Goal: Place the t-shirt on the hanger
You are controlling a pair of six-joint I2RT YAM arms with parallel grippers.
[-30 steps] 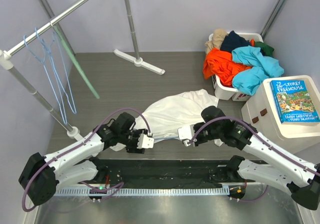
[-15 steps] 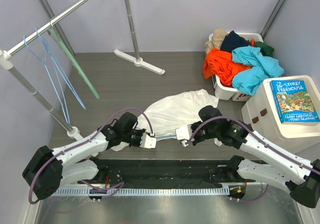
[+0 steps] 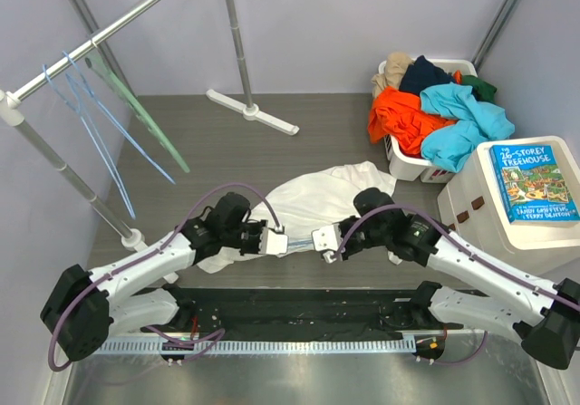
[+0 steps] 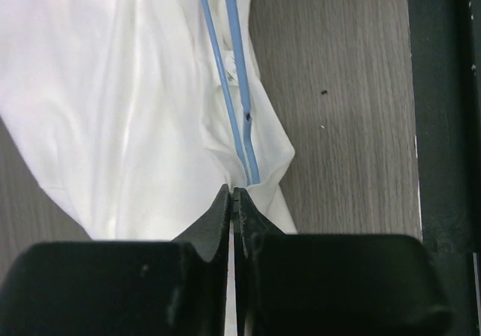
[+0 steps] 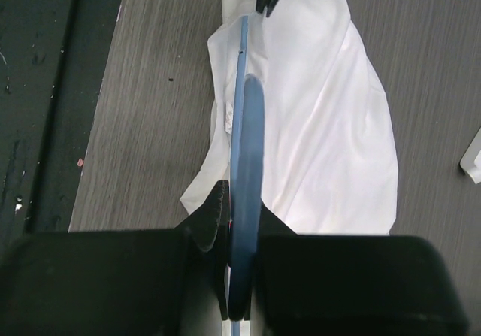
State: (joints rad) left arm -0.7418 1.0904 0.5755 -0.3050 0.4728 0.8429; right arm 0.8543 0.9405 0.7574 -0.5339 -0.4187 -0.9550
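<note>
The robot's left gripper pinches only the t-shirt fabric beside the hanger's end, so it should open and grip fabric and hanger together (image 4: 249, 144), freeing the right gripper.
The white t-shirt (image 3: 317, 201) lies crumpled on the grey floor in front of both arms. A thin light-blue hanger (image 3: 302, 240) runs along its near edge between the two grippers. My right gripper (image 3: 317, 240) is shut on the hanger (image 5: 246, 148), whose wire runs from the right gripper (image 5: 244, 201) over the t-shirt (image 5: 323, 125). My left gripper (image 3: 284, 242) faces it from the left. In the left wrist view the left gripper (image 4: 234, 193) is shut on the t-shirt (image 4: 113, 103) fabric, right where the hanger (image 4: 236, 50) wires reach its tips.
More light-blue hangers (image 3: 91, 115) and a pale-green one (image 3: 136, 106) hang tilted on the rail (image 3: 100, 33) at far left. The rack's foot (image 3: 254, 110) sits at the back. A basket of clothes (image 3: 426, 120) and a white box with a book (image 3: 535, 183) stand on the right.
The left gripper slid right to the hanger's end and shut there. The right gripper moved slightly left with the hanger. The hangers on the rail swung out to the right.
</note>
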